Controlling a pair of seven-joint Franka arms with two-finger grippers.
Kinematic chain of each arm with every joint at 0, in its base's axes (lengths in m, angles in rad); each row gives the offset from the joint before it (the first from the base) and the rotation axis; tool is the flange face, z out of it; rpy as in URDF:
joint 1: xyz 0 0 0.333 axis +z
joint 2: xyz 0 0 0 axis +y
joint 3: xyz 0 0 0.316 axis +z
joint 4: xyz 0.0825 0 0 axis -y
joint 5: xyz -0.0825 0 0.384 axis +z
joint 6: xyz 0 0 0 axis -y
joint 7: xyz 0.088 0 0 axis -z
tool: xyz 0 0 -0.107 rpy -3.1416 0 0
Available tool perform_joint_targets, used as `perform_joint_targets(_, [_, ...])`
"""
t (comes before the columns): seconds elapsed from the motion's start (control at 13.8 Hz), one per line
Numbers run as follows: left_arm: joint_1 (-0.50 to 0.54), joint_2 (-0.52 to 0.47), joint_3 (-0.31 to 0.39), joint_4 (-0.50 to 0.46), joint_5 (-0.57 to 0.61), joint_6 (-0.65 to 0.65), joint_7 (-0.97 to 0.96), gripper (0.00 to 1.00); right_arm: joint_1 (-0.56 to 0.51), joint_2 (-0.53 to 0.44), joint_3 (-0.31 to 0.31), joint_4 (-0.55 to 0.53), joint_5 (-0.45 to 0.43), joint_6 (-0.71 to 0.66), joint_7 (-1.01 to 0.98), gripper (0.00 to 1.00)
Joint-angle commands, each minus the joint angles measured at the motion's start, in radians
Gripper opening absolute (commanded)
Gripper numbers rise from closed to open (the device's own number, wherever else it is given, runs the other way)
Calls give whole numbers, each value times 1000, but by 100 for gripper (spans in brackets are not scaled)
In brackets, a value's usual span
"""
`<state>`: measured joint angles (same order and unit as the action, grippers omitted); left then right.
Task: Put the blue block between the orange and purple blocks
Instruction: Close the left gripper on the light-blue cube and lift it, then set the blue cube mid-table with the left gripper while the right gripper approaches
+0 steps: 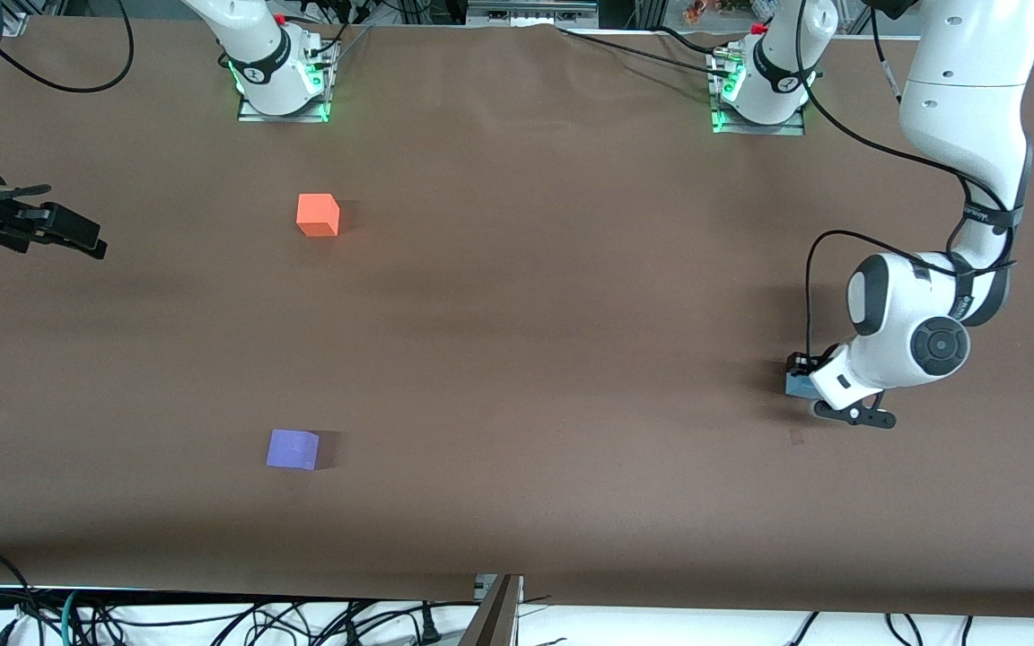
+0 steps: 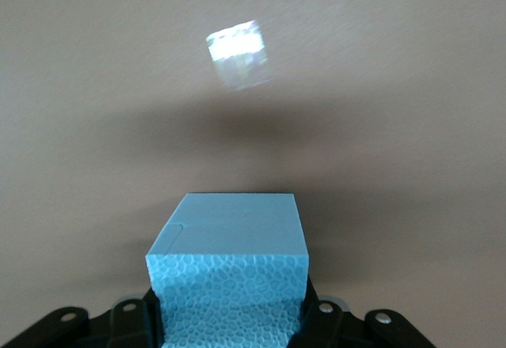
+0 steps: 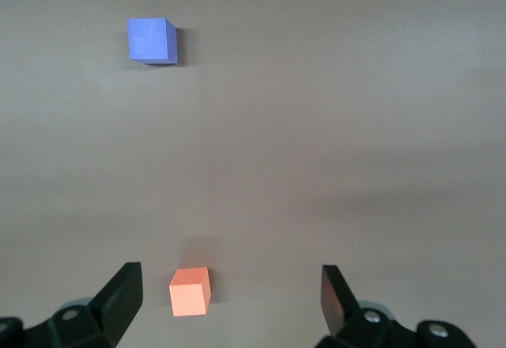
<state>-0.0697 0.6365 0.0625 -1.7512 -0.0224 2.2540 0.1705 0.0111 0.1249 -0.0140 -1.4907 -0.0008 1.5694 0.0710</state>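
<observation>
I need to let go of the blue block with my left gripper, setting it on bare table beside the gap between the orange and purple blocks (image 1: 484, 343).
My left gripper (image 1: 802, 377) is down at the table near the left arm's end, shut on the light sky-blue block (image 1: 795, 385). In the left wrist view the blue block (image 2: 229, 269) fills the gap between the black fingers (image 2: 320, 320), which press on its two sides. The orange block (image 1: 318, 215) sits near the right arm's base. The purple block (image 1: 293, 449) sits nearer the front camera, roughly in line with it. My right gripper (image 1: 86, 238) is open and empty, in the air over the right arm's end. Its wrist view shows the orange block (image 3: 190, 291) and the purple block (image 3: 152, 40).
Both arm bases (image 1: 284, 85) (image 1: 757, 94) stand along the table's back edge with cables trailing from them. More cables (image 1: 302, 624) hang below the table's front edge. A wide stretch of brown table (image 1: 535, 323) lies between the blocks and my left gripper.
</observation>
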Motion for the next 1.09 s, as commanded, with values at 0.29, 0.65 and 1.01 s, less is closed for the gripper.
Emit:
perform_joint_targets(0.29, [-71, 21, -144, 197, -195, -44, -144, 0, -2, 12, 8, 17, 10, -14, -10, 100])
perform_joint_targets(0.65, [-363, 260, -135, 493, -191, 2, -726, 0, -13, 71, 5, 10, 12, -19, -14, 100])
perform_joint_targets(1.01, [-663, 331, 3, 522, -185, 174, -1112, 0, -17, 90, 5, 6, 5, -34, -31, 100])
